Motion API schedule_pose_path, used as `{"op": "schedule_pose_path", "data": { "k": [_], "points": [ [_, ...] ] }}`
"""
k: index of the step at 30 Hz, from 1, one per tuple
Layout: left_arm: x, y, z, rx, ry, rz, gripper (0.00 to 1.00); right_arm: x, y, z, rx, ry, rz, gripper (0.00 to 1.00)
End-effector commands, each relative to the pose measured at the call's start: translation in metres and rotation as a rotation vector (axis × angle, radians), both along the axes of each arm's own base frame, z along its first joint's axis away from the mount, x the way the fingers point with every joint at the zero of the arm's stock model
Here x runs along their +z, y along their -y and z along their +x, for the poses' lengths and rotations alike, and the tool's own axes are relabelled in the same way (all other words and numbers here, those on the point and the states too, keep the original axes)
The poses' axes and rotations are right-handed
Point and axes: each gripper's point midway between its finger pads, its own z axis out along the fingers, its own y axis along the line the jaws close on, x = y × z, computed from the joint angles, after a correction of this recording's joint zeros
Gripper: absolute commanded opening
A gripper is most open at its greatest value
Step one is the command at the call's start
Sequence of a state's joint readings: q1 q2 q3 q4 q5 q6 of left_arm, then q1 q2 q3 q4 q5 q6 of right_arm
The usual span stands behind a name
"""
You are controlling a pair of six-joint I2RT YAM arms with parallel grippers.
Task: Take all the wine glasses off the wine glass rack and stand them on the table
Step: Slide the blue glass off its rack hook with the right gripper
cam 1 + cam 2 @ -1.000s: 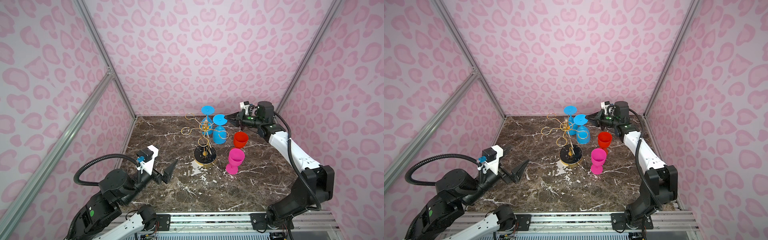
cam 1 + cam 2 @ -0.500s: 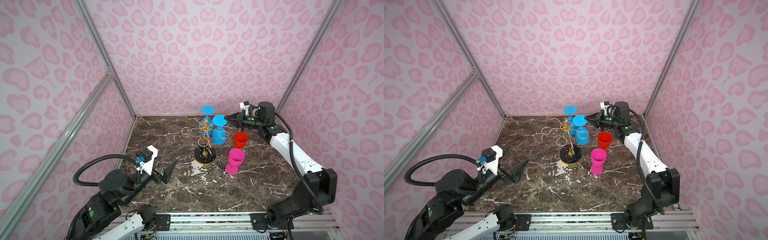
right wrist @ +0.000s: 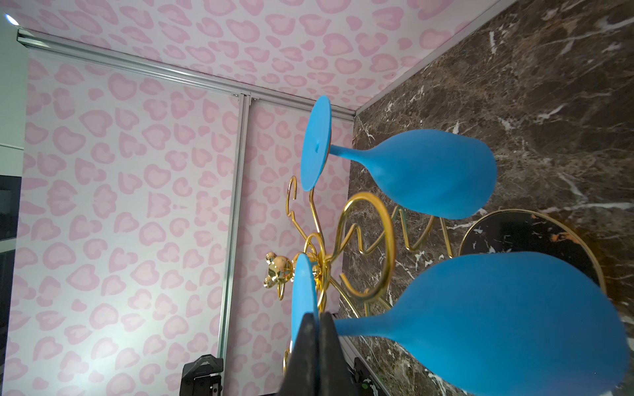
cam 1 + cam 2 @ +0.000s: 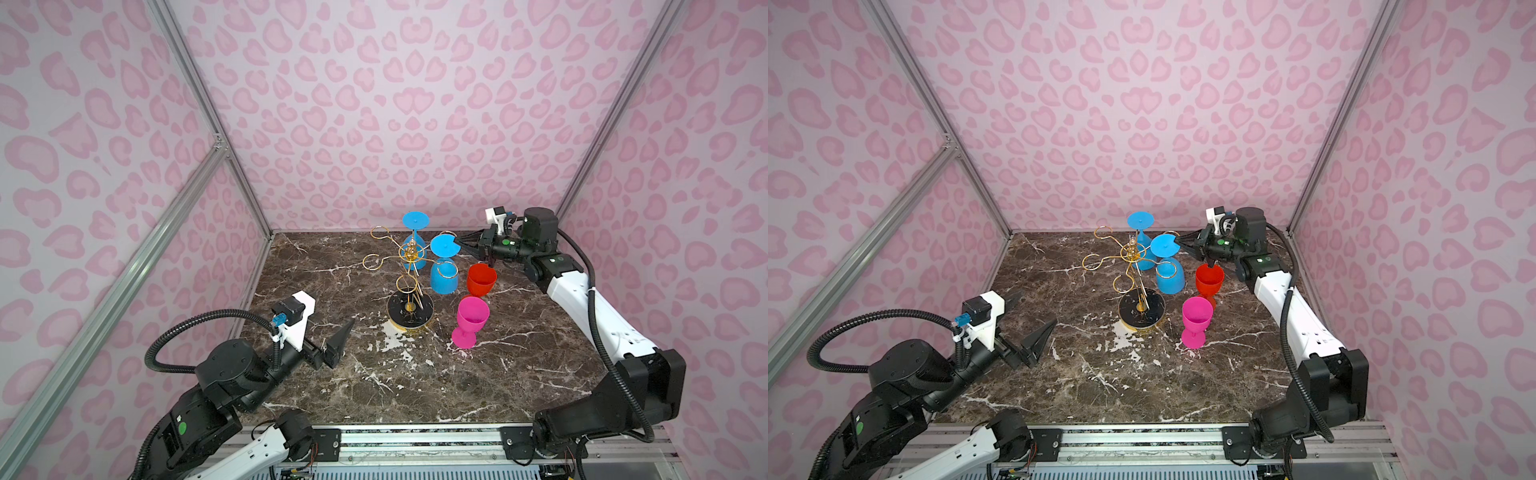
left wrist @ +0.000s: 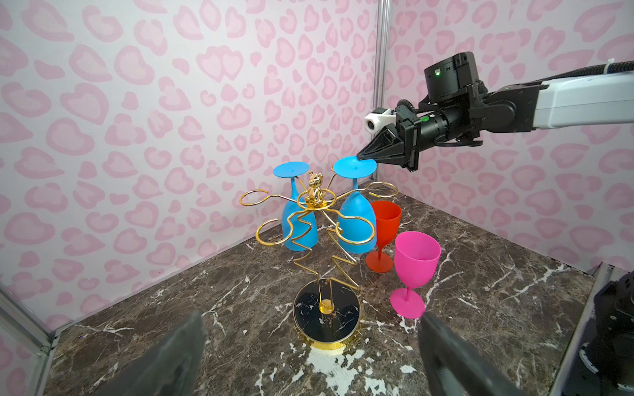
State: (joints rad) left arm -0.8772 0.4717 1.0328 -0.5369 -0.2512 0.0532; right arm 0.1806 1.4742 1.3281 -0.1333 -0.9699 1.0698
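Observation:
My left gripper grabs the nearer blue wine glass by its stem [image 4: 444, 260] [image 5: 354, 184] next, because my right gripper is holding that glass's foot.
The gold wire wine glass rack [image 4: 410, 309] [image 4: 1141, 309] [image 5: 327, 315] stands mid-table on its round black base. One blue wine glass hangs upside down from its arms; my right gripper holds another beside it. My right gripper [image 4: 457, 245] [image 4: 1177, 243] [image 5: 363, 157] [image 3: 317, 317] is shut on the rim of the nearer blue wine glass's foot [image 4: 444, 245] [image 5: 355, 167] [image 3: 302, 291]; its bowl [image 3: 514, 319] hangs below. I cannot tell whether the foot still rests on the wire. The other blue glass [image 4: 415, 219] [image 5: 298, 226] hangs behind. My left gripper [image 4: 1030, 318] [image 5: 311, 317] is open, raised, in front of the rack.
A red wine glass [image 4: 481, 280] [image 5: 386, 219] and a pink one [image 4: 471, 318] [image 5: 417, 257] stand upright on the marble table [image 4: 415, 374], right of the rack and under my right arm. Pink patterned walls close the back and both sides.
My right arm's elbow has shifted slightly; its gripper and the blue glass have moved a little to the right and front. The left arm has not moved.

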Motion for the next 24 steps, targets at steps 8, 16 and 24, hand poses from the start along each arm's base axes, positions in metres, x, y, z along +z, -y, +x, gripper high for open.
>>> {"op": "schedule_pose_path", "data": {
  "k": [8, 16, 24],
  "points": [
    [0.003, 0.005, 0.002, -0.011, -0.003, -0.009, 0.98, 0.006, 0.015, -0.015, 0.007, 0.018, -0.017, 0.00],
    [0.010, 0.009, 0.002, -0.023, -0.013, -0.039, 0.98, 0.019, 0.041, -0.022, -0.035, 0.039, -0.023, 0.00],
    [0.028, 0.018, 0.008, -0.024, -0.086, -0.144, 0.98, 0.033, 0.071, -0.032, -0.088, 0.077, -0.064, 0.00]
  ]
}}
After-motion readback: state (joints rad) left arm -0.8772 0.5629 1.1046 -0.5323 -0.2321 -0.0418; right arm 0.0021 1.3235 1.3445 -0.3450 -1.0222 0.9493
